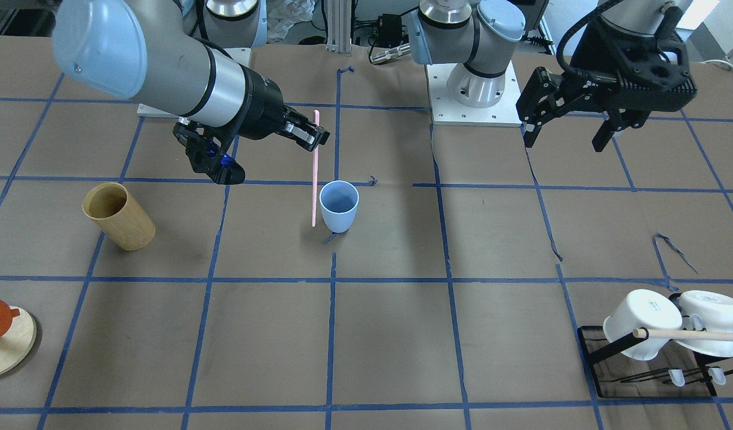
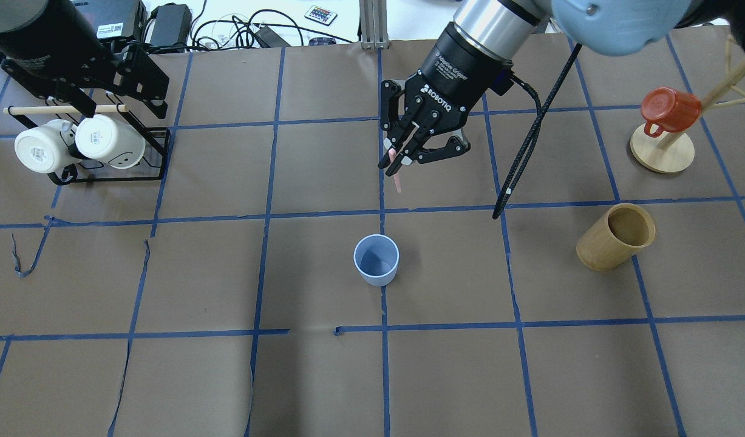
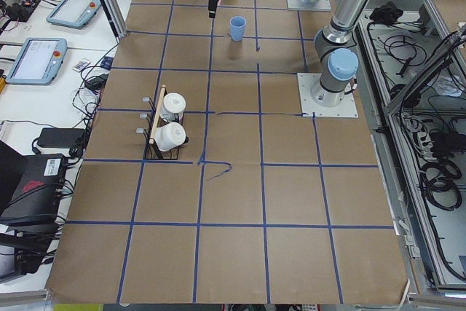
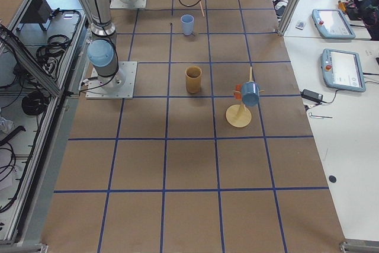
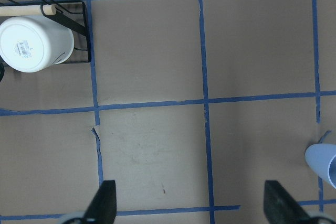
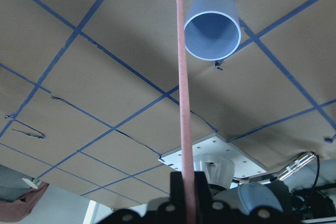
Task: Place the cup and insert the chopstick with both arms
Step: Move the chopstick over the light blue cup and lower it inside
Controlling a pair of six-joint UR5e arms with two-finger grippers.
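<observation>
Next, my right gripper releases the pale-pink chopstick inside the light-blue cup [image 1: 345, 208] [image 6: 212, 36], so that I leave it there leaning against the cup's rim.
The light-blue cup [image 1: 339, 206] stands upright and empty near the table's middle; it also shows in the overhead view [image 2: 376, 260] and the right wrist view [image 6: 212, 22]. My right gripper [image 1: 309, 134] [image 2: 399, 159] is shut on one pale-pink chopstick [image 1: 314, 173] [image 6: 182, 103]. It holds the stick roughly upright in the air, with the lower tip beside the cup and outside it. My left gripper [image 1: 566, 140] [image 2: 120, 103] is open and empty, high above bare table between the mug rack and the cup. In its wrist view [image 5: 191, 205] the cup [image 5: 323, 163] is at the right edge.
A tan wooden cup [image 2: 615, 237] stands upright on the robot's right side. A red mug [image 2: 670, 109] hangs on a wooden stand farther right. A black rack [image 2: 164, 145] with two white mugs [image 2: 74, 142] and a wooden dowel is on the robot's left.
</observation>
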